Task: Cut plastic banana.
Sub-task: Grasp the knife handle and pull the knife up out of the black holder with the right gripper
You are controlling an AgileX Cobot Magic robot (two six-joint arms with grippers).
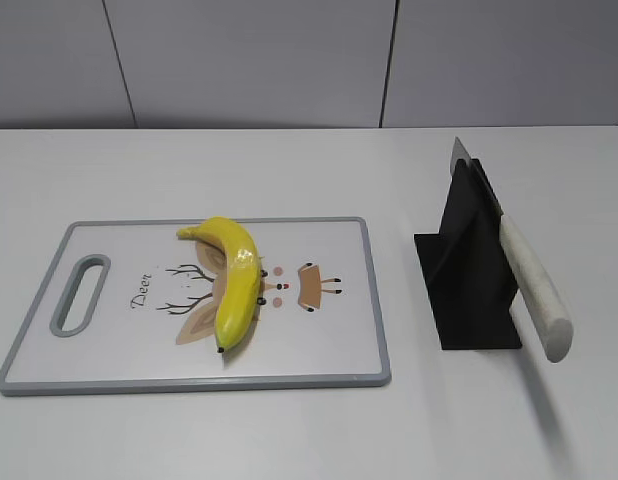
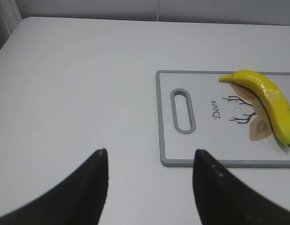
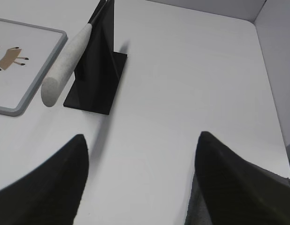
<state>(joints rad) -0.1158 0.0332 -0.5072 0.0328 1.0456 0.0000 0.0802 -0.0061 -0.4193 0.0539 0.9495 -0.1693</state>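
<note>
Next, my right gripper should go to the white handle's middle [image 1: 534,284] [image 3: 66,64] and close there, to lift the knife out of the black stand.
The plastic banana [image 1: 234,280] is glossy yellow and curved. It lies on a white cutting board [image 1: 109,350] with a grey rim and a deer drawing. It also shows in the left wrist view [image 2: 269,96]. A knife [image 1: 534,285] with a white handle rests slanted in a black stand [image 1: 469,270]; the handle shows in the right wrist view [image 3: 65,65]. My left gripper [image 2: 149,154] is open and empty, over bare table left of the board. My right gripper [image 3: 142,138] is open and empty, over bare table right of the stand. Neither gripper shows in the exterior view.
The board [image 2: 206,159] has a grey-rimmed handle slot [image 2: 182,111] at its left end. The black stand [image 3: 95,75] sits just right of the board's edge [image 3: 37,79]. A grey wall [image 1: 309,60] runs behind the white table.
</note>
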